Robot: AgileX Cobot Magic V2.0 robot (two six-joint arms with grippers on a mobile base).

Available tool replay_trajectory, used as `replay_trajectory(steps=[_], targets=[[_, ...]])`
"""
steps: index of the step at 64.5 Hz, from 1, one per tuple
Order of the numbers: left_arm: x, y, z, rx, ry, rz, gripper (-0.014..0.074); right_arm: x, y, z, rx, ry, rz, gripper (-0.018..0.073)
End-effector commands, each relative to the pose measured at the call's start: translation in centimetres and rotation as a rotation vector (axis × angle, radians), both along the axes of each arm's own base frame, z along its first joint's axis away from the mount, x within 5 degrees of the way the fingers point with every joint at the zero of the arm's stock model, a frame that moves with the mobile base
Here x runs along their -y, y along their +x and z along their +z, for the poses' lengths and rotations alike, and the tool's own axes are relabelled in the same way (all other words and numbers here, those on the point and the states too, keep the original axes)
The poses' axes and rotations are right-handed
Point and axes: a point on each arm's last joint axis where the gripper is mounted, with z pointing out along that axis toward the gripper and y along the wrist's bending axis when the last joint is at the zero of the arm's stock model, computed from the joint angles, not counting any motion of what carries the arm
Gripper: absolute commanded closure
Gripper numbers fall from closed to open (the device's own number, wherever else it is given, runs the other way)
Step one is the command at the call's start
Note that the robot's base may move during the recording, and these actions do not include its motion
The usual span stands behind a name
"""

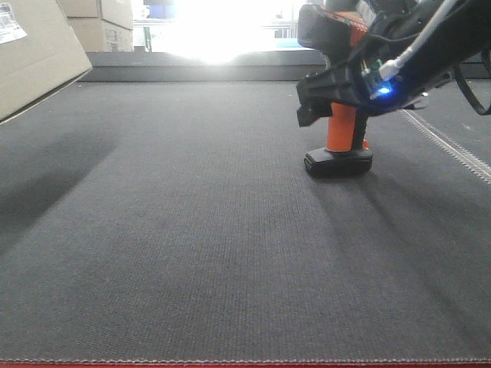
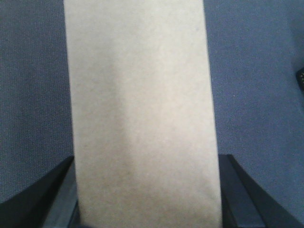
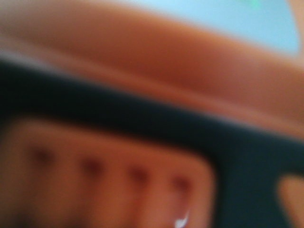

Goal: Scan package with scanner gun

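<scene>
The package is still tilted above the dark grey mat, held in my left gripper. My left gripper needs to lower it onto the mat [image 1: 14,162] before letting go of it.
The package [image 1: 34,54], a big plain beige box with a white label [image 1: 9,27] near its top, leans at the far left of the front view. In the left wrist view the package [image 2: 140,104] fills the middle, and my left gripper [image 2: 147,164] is shut on it, one black finger [image 2: 52,190] on each side. At the right, the scanner gun [image 1: 342,134] stands upright with its black foot on the dark mat. My right gripper [image 1: 337,96] is closed round the top of its orange handle. The right wrist view shows only the blurred orange and black scanner gun [image 3: 118,185]; its fingers are hidden.
A dark grey woven mat [image 1: 199,230] covers the table. A raised ledge [image 1: 207,67] runs along its back, with stacked cartons [image 1: 100,23] and bright window glare behind. A white stitched seam [image 1: 453,142] runs down the right side. A red edge [image 1: 230,365] marks the front.
</scene>
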Motion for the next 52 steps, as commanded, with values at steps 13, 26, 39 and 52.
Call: replay_trajectory(steps=[13, 26, 39, 52], targets=[[0.3, -0.2, 0.5, 0.027, -0.018, -0.001, 0.0708, 1.2, -0.6, 0.8, -0.047, 0.019, 0.019, 0.0104], [0.3, -0.2, 0.5, 0.027, -0.018, -0.001, 0.0708, 1.2, -1.5, 3.0, -0.01, 0.041, 0.04, 0.0104], [0.3, -0.2, 0.5, 0.027, -0.018, -0.001, 0.0708, 1.8, -4.0, 4.5, 0.018, 0.051, 0.045, 0.0104], [0.1, -0.2, 0.4, 0.023, 0.011, 0.004, 0.0708, 2.3, -7.3, 5.4, 0.011, 0.068, 0.079, 0.013]])
